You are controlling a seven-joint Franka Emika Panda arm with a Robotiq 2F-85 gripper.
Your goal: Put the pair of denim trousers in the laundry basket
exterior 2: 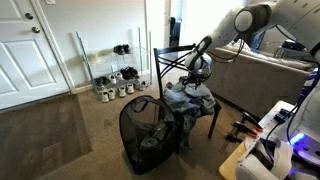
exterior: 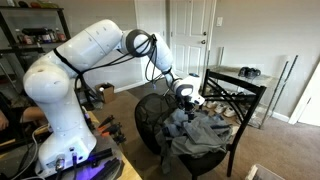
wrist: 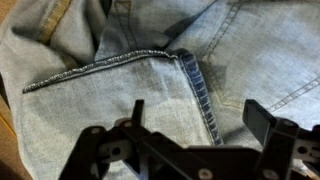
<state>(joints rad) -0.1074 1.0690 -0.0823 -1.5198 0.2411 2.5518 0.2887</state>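
I should move my gripper next to the denim trousers' stitched part (exterior: 179,117) (wrist: 298,106) nearest the black mesh laundry basket and close it there.
The pale blue denim trousers (wrist: 150,85) fill the wrist view, with a stitched seam running across and down the middle. In both exterior views they lie crumpled on the seat of a black chair (exterior: 205,130) (exterior 2: 188,100). My gripper (wrist: 195,125) hangs just above the denim with its two black fingers spread wide apart and nothing between them; it shows over the chair in both exterior views (exterior: 185,95) (exterior 2: 197,72). The black mesh laundry basket (exterior 2: 145,135) stands on the carpet beside the chair and also shows in an exterior view (exterior: 150,120).
The chair's black metal back (exterior: 235,90) rises next to the gripper. A sofa (exterior 2: 265,75) stands behind the chair. Shoes (exterior 2: 115,88) line the wall by a white door (exterior 2: 35,50). A shelf (exterior: 30,40) stands behind the robot base.
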